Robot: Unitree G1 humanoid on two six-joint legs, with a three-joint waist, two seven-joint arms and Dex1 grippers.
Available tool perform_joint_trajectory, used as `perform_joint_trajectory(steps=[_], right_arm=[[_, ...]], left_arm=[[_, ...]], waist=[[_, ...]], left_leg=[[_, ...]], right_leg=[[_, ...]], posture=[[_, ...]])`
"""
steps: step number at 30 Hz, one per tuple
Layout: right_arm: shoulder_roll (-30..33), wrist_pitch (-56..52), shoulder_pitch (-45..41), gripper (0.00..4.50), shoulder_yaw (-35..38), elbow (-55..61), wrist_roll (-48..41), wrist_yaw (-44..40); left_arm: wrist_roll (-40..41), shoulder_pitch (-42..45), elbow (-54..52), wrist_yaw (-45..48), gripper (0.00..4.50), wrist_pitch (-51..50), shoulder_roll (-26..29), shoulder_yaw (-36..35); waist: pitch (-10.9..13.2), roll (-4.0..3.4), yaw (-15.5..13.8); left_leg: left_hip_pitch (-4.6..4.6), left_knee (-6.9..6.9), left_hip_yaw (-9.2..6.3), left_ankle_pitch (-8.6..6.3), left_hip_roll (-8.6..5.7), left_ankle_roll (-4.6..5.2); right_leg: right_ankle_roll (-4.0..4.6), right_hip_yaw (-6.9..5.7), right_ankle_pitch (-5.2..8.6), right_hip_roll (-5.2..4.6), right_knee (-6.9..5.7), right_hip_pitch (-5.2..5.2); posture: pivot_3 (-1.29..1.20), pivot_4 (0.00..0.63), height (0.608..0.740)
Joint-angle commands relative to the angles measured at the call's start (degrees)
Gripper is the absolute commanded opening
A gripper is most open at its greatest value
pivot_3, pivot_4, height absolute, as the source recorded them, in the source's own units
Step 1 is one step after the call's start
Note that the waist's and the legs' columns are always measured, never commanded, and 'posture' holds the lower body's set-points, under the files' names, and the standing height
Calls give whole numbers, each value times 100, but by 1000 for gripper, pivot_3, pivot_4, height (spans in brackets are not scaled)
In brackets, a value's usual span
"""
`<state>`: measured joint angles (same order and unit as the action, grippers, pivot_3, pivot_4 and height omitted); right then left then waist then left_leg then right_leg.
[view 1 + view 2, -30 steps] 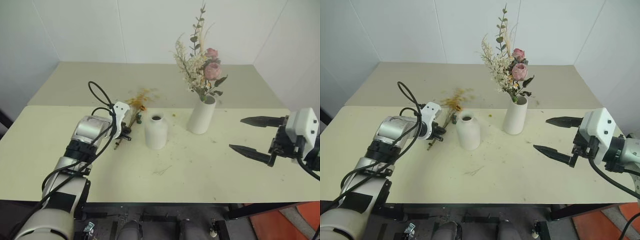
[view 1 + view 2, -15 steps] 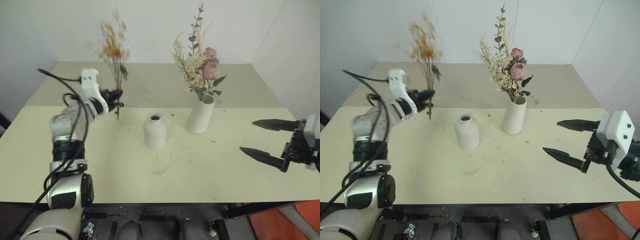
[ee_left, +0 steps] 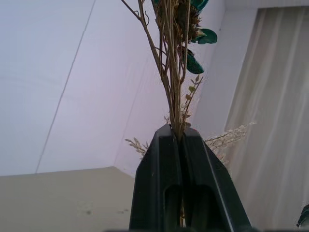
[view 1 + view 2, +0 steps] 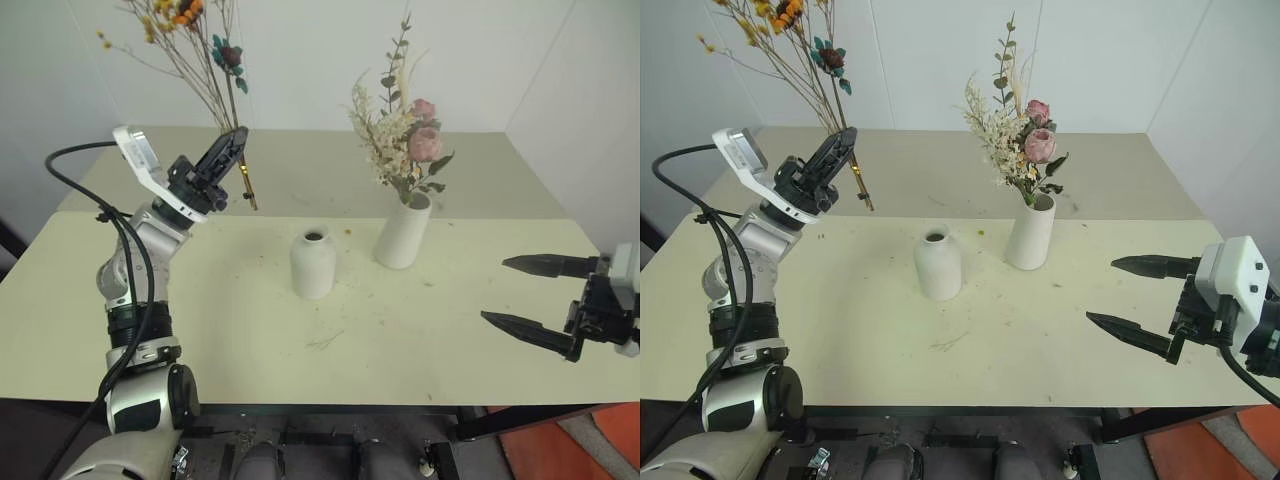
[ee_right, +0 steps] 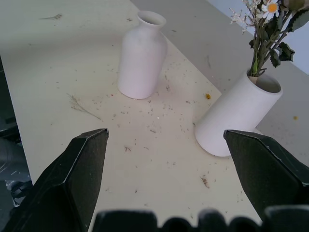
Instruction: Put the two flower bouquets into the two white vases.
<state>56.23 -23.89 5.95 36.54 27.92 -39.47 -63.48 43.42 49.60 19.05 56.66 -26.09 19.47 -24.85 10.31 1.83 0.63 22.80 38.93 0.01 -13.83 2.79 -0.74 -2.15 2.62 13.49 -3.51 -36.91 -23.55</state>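
My left gripper will let go of the yellow-orange bouquet in the opening of the empty short rounded white vase [image 4: 315,236].
My left gripper [image 4: 236,141] is shut on the thin stems of the yellow-orange bouquet [image 4: 195,55], held high above the table's left side with the flowers up and the stem ends [image 4: 250,196] hanging below the fingers. In the left wrist view the stems [image 3: 173,72] rise from between the closed fingers [image 3: 159,164]. The short rounded white vase [image 4: 312,262] stands empty at mid-table. To its right, the tall white vase [image 4: 403,231] holds the pink rose bouquet [image 4: 405,135]. My right gripper [image 4: 525,295] hangs open at the far right, level above the table, with nothing between its fingers.
The pale yellow-green table [image 4: 250,330] carries scattered plant crumbs and a small dry sprig [image 4: 324,342] in front of the short vase. A second beige table [image 4: 480,175] adjoins behind. White walls close in at the back and sides.
My left gripper has lifted the yellow-orange bouquet off the table and swung it upright, high above the left side. The right gripper has drawn back slightly toward the right, still open.
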Motion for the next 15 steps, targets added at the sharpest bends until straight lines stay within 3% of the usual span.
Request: perform_joint_trajectory(steps=[1,8,15], right_arm=[[-37,-1,62,4500,286,201,-65,77],[-170,79,217,4500,242,373,59,249],[-240,213,176,4500,82,391,241,340]], left_arm=[[240,318,202,206,40,78,-48,33],[406,559,742,370,40,-88,-331,140],[100,548,1042,822,40,414,-751,512]], waist=[[0,0,5],[0,1,11],[0,1,7]], left_leg=[[0,0,0,0,0,0],[0,0,0,0,0,0],[0,0,-1,0,0,0]], right_leg=[[0,0,0,0,0,0],[-1,0,0,0,0,1],[-1,0,0,1,4,1]], posture=[[0,150,740],[0,150,740],[0,150,740]])
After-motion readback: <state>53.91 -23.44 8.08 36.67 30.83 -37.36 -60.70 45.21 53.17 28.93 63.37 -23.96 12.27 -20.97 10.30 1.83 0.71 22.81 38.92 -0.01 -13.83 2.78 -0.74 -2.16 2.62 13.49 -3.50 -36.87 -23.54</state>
